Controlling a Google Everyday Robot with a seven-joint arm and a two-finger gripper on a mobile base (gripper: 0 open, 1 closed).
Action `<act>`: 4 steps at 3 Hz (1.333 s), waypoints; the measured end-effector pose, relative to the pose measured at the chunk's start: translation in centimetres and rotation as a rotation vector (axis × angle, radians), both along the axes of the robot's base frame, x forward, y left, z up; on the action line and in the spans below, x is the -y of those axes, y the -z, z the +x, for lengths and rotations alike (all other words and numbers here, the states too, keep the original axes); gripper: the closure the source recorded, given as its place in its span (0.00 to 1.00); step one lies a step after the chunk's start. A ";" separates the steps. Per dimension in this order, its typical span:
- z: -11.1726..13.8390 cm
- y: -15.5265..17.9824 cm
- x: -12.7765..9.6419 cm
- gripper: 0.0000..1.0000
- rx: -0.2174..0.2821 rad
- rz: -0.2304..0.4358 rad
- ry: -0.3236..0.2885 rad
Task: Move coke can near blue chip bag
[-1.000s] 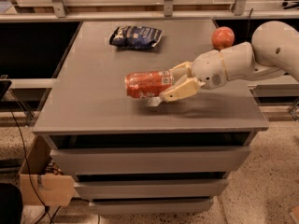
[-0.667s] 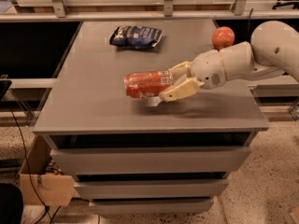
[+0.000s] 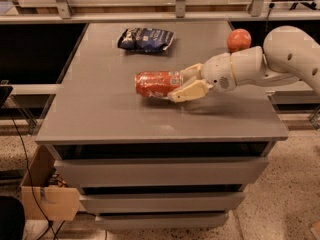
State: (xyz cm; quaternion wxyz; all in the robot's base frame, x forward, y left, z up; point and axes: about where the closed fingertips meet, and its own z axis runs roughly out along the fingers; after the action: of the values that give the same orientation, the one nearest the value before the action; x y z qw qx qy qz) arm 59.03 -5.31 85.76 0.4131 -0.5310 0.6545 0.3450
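Observation:
Next, my gripper lets go of the coke can on the table (image 3: 154, 53), against the front edge of the blue chip bag.
The coke can (image 3: 156, 83) is red-orange with white label patches and lies sideways, held just above the grey table top (image 3: 100, 109) near its middle. My gripper (image 3: 182, 85) comes in from the right and is shut on the can's right end, one finger behind it and one in front. The blue chip bag (image 3: 146, 38) lies flat at the back of the table, up and slightly left of the can, well apart from it.
A round orange-red fruit (image 3: 239, 39) sits at the table's back right, behind my white arm (image 3: 280, 59). A metal rail (image 3: 150, 4) runs behind the table. Drawers (image 3: 160, 171) are below the top, and a cardboard box (image 3: 45, 194) stands on the floor at left.

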 end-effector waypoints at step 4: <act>11.2 1.0 -0.2 1.00 0.053 0.043 0.220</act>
State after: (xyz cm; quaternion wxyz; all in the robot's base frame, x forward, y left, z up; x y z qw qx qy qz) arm 70.23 -5.10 84.78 0.4770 -0.4559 0.6901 0.2973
